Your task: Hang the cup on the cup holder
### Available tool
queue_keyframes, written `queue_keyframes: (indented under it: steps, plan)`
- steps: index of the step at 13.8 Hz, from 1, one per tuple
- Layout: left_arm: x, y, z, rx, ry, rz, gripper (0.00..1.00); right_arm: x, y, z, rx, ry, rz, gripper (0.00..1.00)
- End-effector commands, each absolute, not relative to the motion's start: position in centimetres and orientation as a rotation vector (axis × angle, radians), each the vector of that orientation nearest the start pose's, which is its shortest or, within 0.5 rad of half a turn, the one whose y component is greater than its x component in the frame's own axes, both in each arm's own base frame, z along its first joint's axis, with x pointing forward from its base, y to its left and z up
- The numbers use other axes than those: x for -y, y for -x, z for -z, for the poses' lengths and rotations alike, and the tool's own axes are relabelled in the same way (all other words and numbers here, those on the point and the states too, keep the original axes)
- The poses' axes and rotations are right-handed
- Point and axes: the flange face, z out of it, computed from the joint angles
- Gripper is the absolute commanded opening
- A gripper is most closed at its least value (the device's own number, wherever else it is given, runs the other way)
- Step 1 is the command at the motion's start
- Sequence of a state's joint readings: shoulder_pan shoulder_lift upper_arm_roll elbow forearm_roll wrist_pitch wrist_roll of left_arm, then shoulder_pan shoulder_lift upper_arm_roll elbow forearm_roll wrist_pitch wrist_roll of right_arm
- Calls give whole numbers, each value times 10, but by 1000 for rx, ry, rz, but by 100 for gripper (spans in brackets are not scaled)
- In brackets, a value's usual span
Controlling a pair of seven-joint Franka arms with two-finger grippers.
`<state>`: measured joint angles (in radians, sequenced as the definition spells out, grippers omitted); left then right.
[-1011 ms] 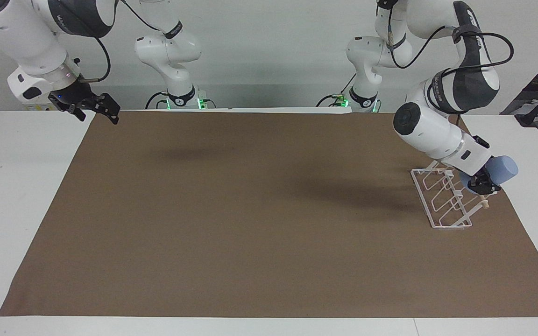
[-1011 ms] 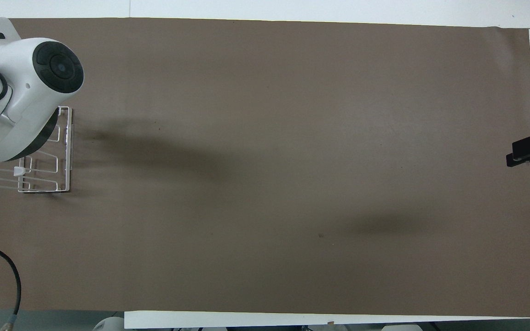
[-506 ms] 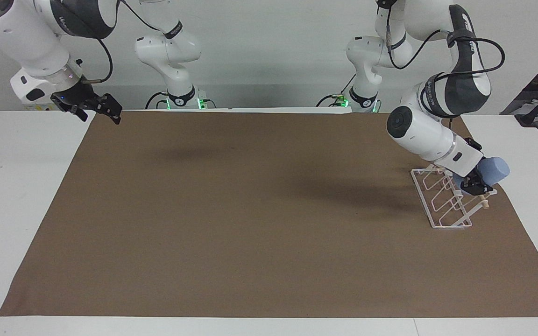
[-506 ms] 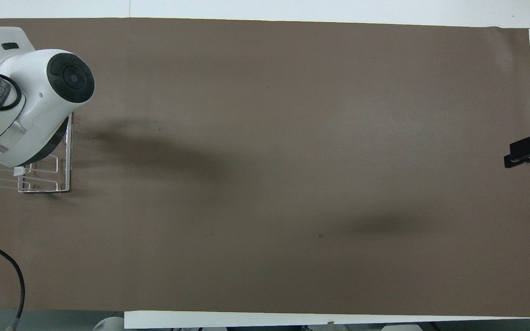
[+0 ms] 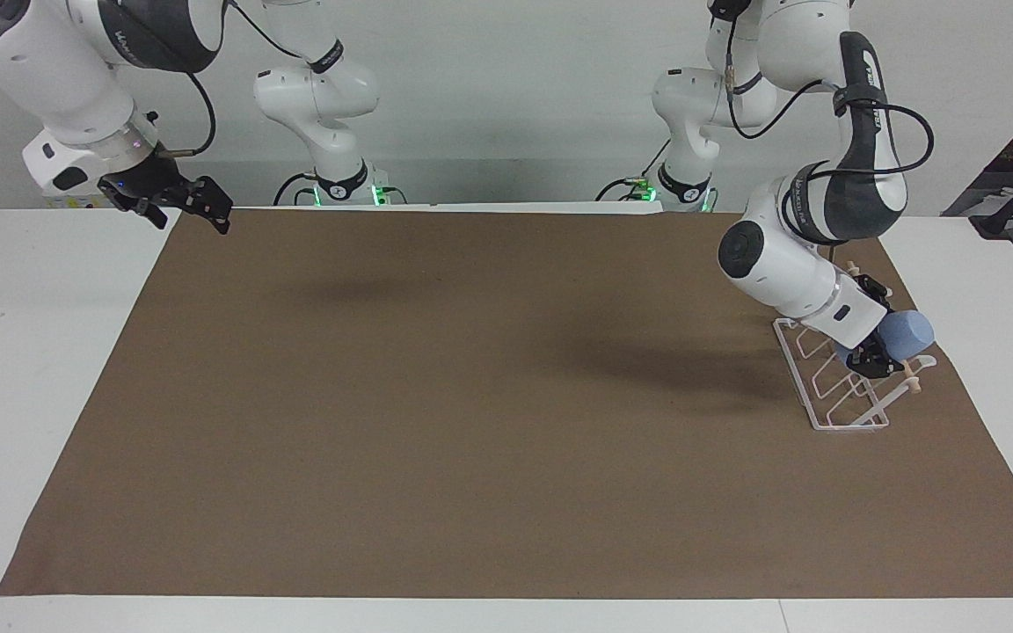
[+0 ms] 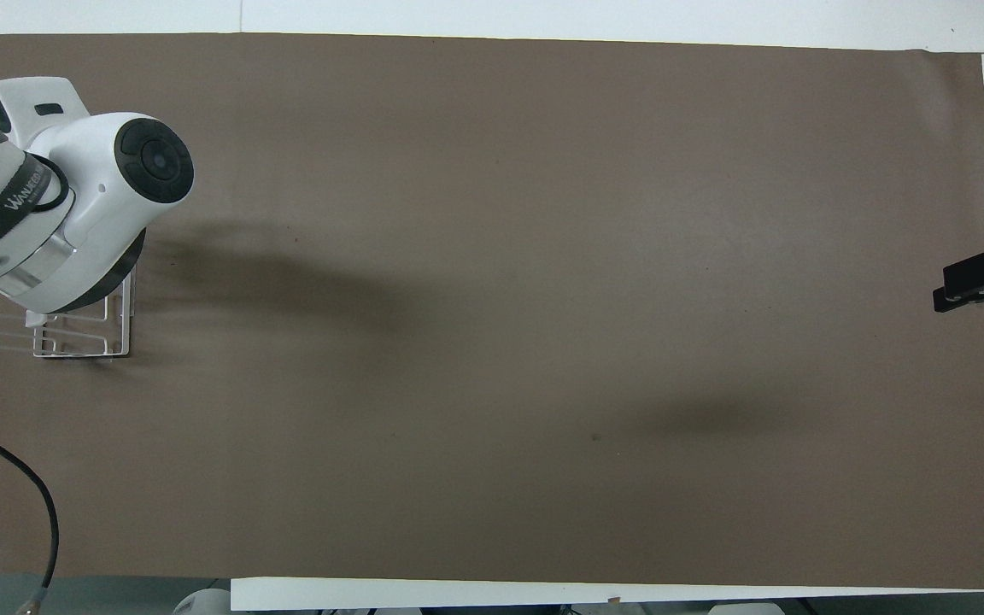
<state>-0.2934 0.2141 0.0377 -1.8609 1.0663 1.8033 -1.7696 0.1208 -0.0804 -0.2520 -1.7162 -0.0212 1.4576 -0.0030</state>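
Observation:
My left gripper is going to let go of the light-blue cup, setting it free on the cup holder's end [image 6: 72, 221] farthest from the black cable. The cup still hangs tilted just over the holder.
The light-blue cup [image 5: 907, 333] hangs tilted just over the top of the white wire cup holder [image 5: 826, 393], close to its wooden dowel. My left gripper [image 5: 876, 354] is shut on the cup near its rim. I cannot tell whether a prong is inside the cup. In the overhead view the left arm's wrist hides the cup and the gripper, and only the cup holder's [image 6: 84, 340] nearer part shows. My right gripper [image 5: 197, 205] waits open, up in the air over the middle of the mat's edge at the right arm's end.
A brown mat [image 5: 471, 422] covers most of the white table [image 5: 23, 369]. The cup holder stands on the mat near its edge at the left arm's end. A black cable [image 6: 26, 487] loops in at the robots' edge.
My left gripper has carried the cup lower and in over the cup holder, toward the table's middle. The right gripper has hardly shifted.

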Motion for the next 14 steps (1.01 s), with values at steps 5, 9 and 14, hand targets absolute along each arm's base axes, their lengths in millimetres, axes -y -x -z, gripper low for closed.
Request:
queue_keyframes:
  steps: [5, 9, 14]
  plan:
    - [69, -602, -420, 1184, 1966, 917, 39, 75, -504, -593, -192, 3108, -286, 99]
    - [59, -609, -383, 1175, 1945, 862, 39, 75, -504, -593, -192, 3108, -286, 99]
    - [64, -607, -372, 1176, 1926, 854, 44, 75, -504, -593, -192, 3108, -286, 99]
